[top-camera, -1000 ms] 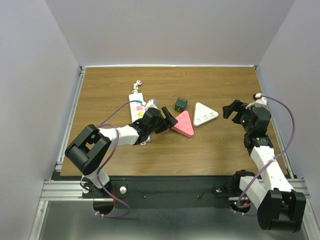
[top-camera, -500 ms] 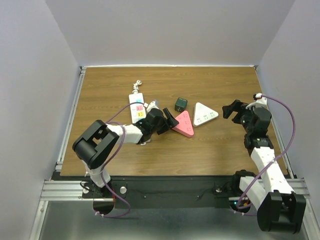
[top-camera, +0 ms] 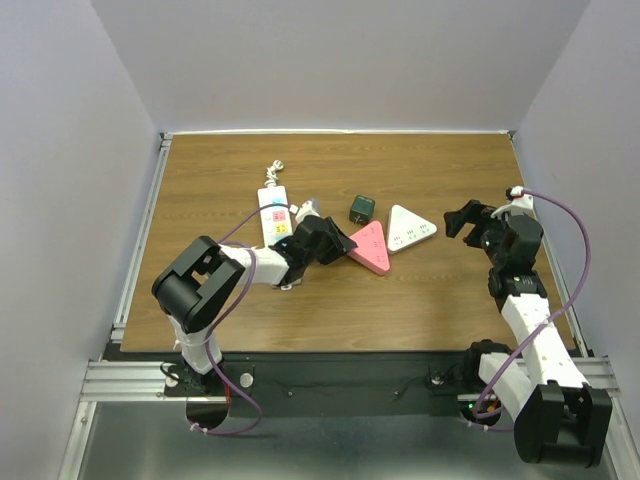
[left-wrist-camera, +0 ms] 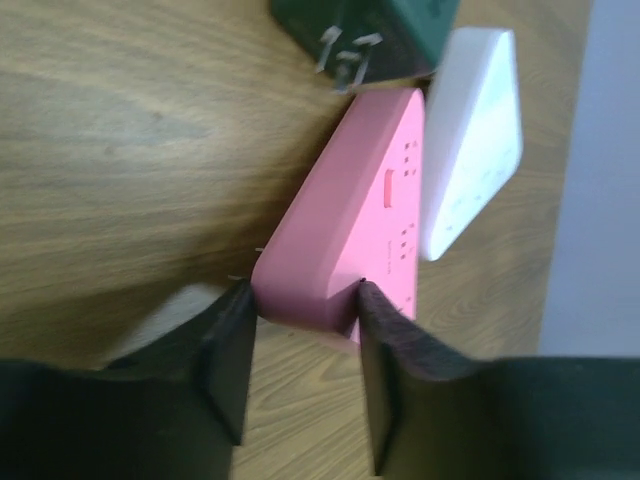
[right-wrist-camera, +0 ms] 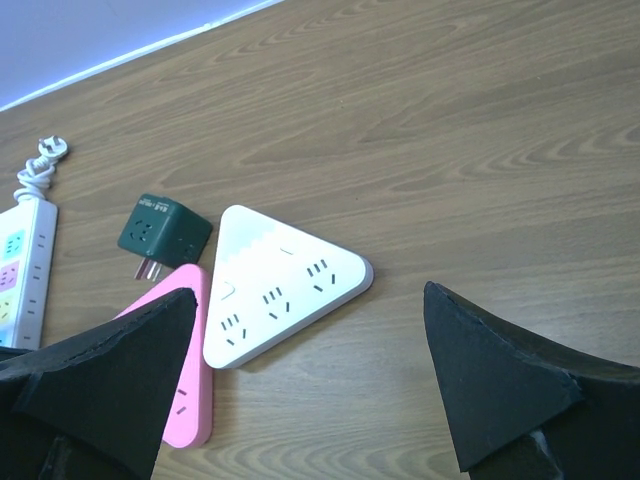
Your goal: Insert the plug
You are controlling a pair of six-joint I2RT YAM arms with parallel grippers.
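Note:
Next, my right gripper grips the pink triangular socket at the middle of its side (top-camera: 385,247) (right-wrist-camera: 208,350) beside the white socket, opposite my left gripper.
The plug (top-camera: 361,208), a dark green cube with metal prongs (left-wrist-camera: 345,50), lies on the table next to the far corner of a pink triangular socket (top-camera: 368,247). My left gripper (top-camera: 340,242) is shut on the near corner of that pink socket (left-wrist-camera: 350,220), one finger on each side of it (left-wrist-camera: 300,300). A white triangular socket (top-camera: 410,228) lies right of the pink one, touching it. My right gripper (top-camera: 465,218) hovers open at the right, nothing between its fingers (right-wrist-camera: 310,290). In the right wrist view the plug (right-wrist-camera: 163,232) sits left of the white socket (right-wrist-camera: 280,285).
A white power strip (top-camera: 273,213) with coloured outlets lies left of the left gripper, its coiled cord (top-camera: 275,168) behind it. Metal rails (top-camera: 140,230) border the table's left edge. Bare wood stretches between the two arms and behind the sockets.
The left gripper's jaws have closed from open onto the pink socket's corner, and the left arm's elbow has shifted slightly right. The right arm has not moved.

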